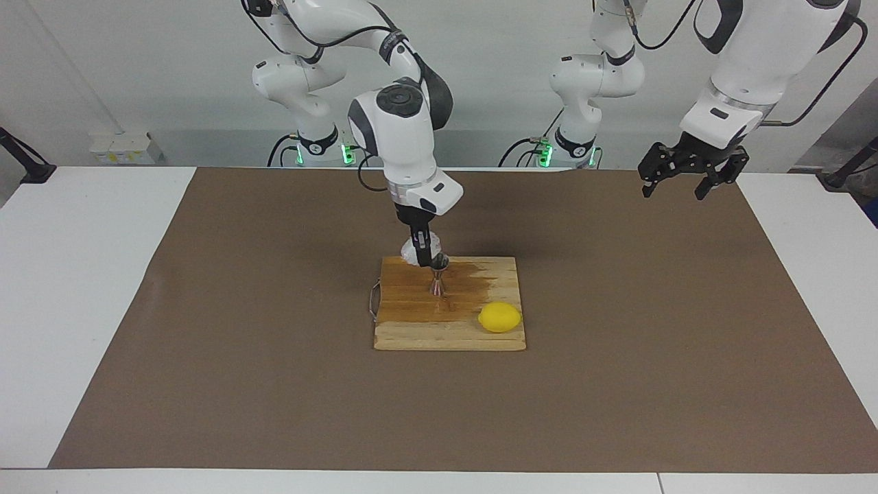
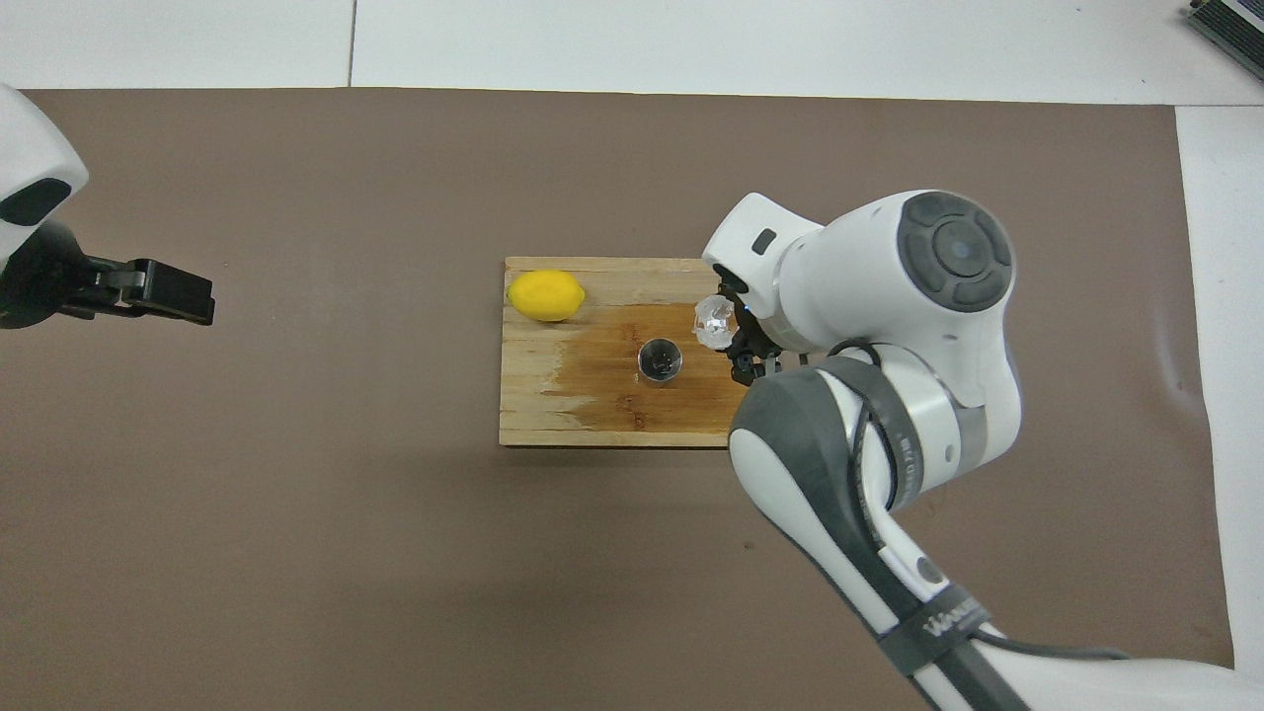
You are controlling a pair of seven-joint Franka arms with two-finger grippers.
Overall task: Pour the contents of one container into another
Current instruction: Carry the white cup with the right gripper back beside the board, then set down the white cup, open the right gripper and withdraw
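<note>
I will use my right gripper to set the whitish cup, now high over the wooden board, down and let go of it on the brown mat off the board's end (image 2: pixel 892 357), away from the lemon.
My right gripper (image 1: pixel 422 255) is shut on the crinkled whitish cup (image 1: pixel 412 252) and holds it high over the wooden board (image 1: pixel 449 333), at the board's end toward the right arm. The cup (image 2: pixel 713 319) hangs higher than the rim of the steel jigger (image 1: pixel 439 277). The jigger (image 2: pixel 659 359) stands upright near the middle of the board (image 2: pixel 553 420). I cannot tell how far the cup is tilted. The right gripper's fingers (image 2: pixel 739 363) are mostly hidden under the arm in the overhead view. My left gripper (image 1: pixel 675 186) is open and empty, and waits raised over the mat at the left arm's end.
A yellow lemon (image 1: pixel 499 317) lies on the board's corner toward the left arm, farther from the robots than the jigger; it also shows in the overhead view (image 2: pixel 545 295). A dark wet patch (image 2: pixel 612 365) covers part of the board. A brown mat (image 1: pixel 206 343) covers the table.
</note>
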